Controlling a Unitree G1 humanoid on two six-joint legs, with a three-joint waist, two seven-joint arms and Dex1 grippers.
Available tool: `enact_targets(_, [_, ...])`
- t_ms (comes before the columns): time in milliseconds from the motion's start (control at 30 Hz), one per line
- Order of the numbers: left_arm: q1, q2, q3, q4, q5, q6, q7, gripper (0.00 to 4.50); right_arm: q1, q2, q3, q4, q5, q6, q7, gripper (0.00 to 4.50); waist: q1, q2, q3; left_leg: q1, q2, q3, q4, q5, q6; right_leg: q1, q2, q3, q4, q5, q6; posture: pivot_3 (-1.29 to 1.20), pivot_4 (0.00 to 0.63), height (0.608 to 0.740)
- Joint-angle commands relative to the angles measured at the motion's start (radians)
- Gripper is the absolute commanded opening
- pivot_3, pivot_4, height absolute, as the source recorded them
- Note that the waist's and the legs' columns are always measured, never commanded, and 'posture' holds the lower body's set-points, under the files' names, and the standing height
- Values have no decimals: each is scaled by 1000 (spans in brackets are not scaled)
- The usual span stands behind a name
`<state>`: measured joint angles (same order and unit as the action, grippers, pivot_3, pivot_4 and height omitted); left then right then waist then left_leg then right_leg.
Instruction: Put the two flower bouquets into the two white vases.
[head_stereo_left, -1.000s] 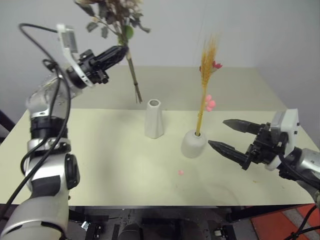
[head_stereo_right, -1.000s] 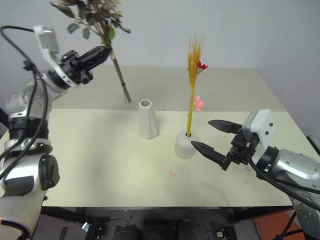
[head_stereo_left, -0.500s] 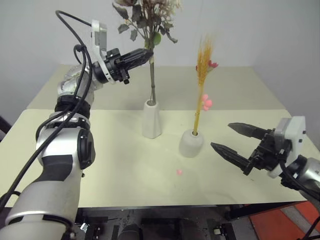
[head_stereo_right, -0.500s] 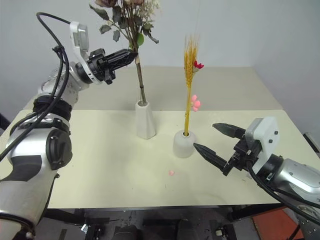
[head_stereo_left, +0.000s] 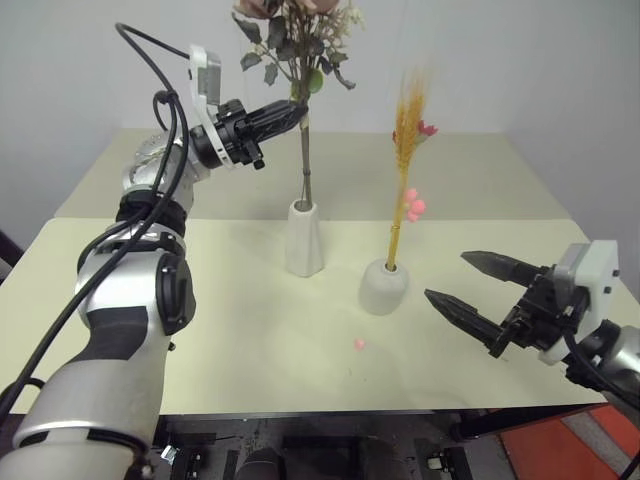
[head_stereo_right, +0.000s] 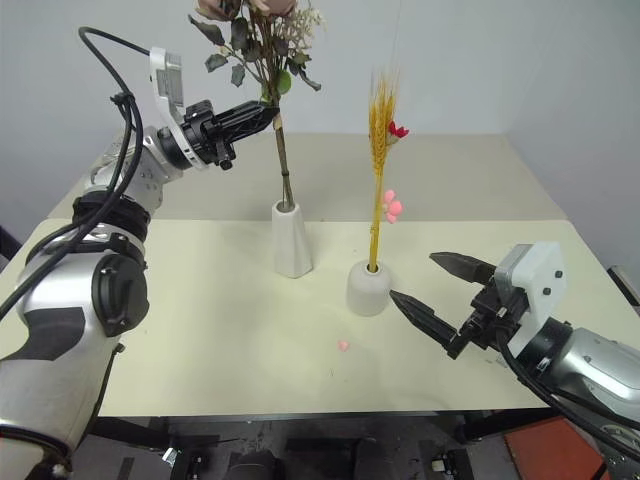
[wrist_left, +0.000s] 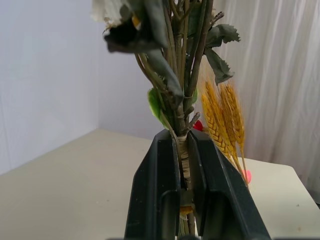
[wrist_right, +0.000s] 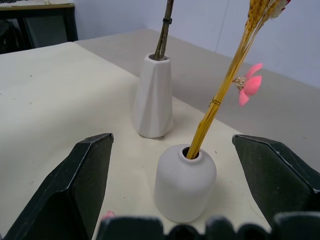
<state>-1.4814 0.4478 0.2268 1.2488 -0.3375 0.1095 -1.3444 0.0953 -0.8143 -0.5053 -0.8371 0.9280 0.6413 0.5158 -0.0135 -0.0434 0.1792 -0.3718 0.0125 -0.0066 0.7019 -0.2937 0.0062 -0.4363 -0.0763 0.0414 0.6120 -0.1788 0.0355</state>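
Observation:
The robot's left gripper needs to lower the rose bouquet, now upright at the tall white vase's opening, further before letting go, as its stems are not yet deep in the tall white vase (head_stereo_left: 303, 207).
The rose bouquet (head_stereo_left: 293, 30) stands upright with its dark stems reaching down into the mouth of the tall white vase (head_stereo_left: 304, 239). My left gripper (head_stereo_left: 296, 108) is shut on those stems (wrist_left: 183, 150) well above the vase. The golden-yellow stalk bundle (head_stereo_left: 408, 160) with red and pink blooms stands in the short squat vase (head_stereo_left: 384, 286). To the right of that vase my right gripper (head_stereo_left: 468, 284) is open and holds nothing. In the right wrist view both vases (wrist_right: 154, 97) (wrist_right: 184, 183) sit ahead of its spread fingers (wrist_right: 75, 186).
A tiny loose pink bloom (head_stereo_left: 359, 344) lies on the cream table (head_stereo_left: 220, 330) in front of the vases. A second table surface (head_stereo_left: 470, 170) lies behind, against a pale wall.
My left gripper has carried the rose bouquet to the right, from beside the tall vase to over it, and the stems now enter its mouth. The right gripper has stayed open and nearly still.

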Motion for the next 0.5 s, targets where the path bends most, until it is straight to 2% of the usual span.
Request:
enact_targets(33, [-51,5,23,-4,4,-18,2,72,0,-2,-38,-32,18,-19,-16,4500,0,0,0,0,0,0,0,0,0,0,0,0,0,0,0,0,150,740])
enact_targets(500, [-23,0,15,-2,43,-17,-4,72,-9,-3,-29,-23,15,-22,-23,4500,0,0,0,0,0,0,0,0,0,0,0,0,0,0,0,0,150,740])
